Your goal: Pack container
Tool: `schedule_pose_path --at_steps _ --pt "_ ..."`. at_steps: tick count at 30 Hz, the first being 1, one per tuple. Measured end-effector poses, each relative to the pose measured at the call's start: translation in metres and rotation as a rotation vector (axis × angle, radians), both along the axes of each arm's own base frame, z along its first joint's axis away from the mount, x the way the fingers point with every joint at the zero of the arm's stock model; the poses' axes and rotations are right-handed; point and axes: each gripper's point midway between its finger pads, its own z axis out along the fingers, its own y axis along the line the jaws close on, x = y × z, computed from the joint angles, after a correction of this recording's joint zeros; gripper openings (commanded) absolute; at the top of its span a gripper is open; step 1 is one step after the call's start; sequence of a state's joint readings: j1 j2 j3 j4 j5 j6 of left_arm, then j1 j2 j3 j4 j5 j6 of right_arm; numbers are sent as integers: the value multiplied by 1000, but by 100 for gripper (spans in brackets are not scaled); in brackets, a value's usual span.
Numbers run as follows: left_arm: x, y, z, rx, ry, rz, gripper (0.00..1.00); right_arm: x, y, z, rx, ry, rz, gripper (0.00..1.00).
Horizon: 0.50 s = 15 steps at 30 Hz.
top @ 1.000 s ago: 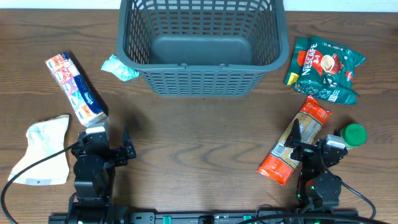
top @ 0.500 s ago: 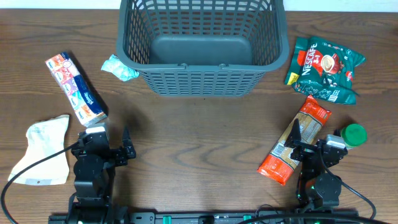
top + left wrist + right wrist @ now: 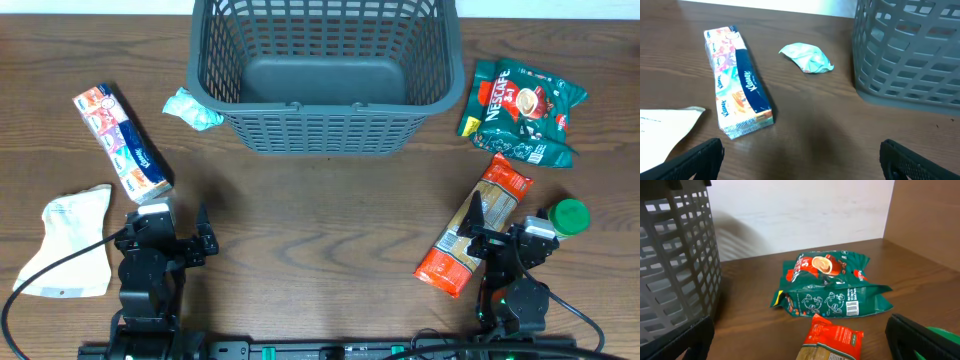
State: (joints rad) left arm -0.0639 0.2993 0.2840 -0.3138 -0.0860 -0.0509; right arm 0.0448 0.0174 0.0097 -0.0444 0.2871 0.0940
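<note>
My right gripper needs to grip the clear middle (image 3: 486, 211) of the pasta packet, just under its red end near the green Nescafe packet.
The dark grey slotted container (image 3: 325, 130) stands empty at the back middle of the table; its wall also shows in the left wrist view (image 3: 910, 55) and the right wrist view (image 3: 675, 265). My left gripper (image 3: 165, 232) sits near the front left, open over bare wood (image 3: 802, 162), in front of a Kleenex box (image 3: 740, 100). At the front right my right gripper (image 3: 508, 235) is open as well (image 3: 800, 340). The red end of a pasta packet (image 3: 832, 340) lies between its fingers, not gripped. A green Nescafe packet (image 3: 830, 287) lies beyond it.
A small teal crumpled packet (image 3: 192, 108) rests by the container's left front corner. A white paper bag (image 3: 70, 245) lies at the far left, next to the Kleenex box (image 3: 122, 145). A green-capped item (image 3: 570, 217) stands right of the pasta packet (image 3: 475, 225).
</note>
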Motion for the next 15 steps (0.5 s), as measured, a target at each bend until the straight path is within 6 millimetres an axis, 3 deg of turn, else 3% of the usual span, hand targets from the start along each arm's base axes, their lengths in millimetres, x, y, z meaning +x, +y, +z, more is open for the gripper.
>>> schedule_pose_path --at_steps 15 --pt "0 -2 0 -6 0 -11 98 4 24 -5 63 14 137 99"
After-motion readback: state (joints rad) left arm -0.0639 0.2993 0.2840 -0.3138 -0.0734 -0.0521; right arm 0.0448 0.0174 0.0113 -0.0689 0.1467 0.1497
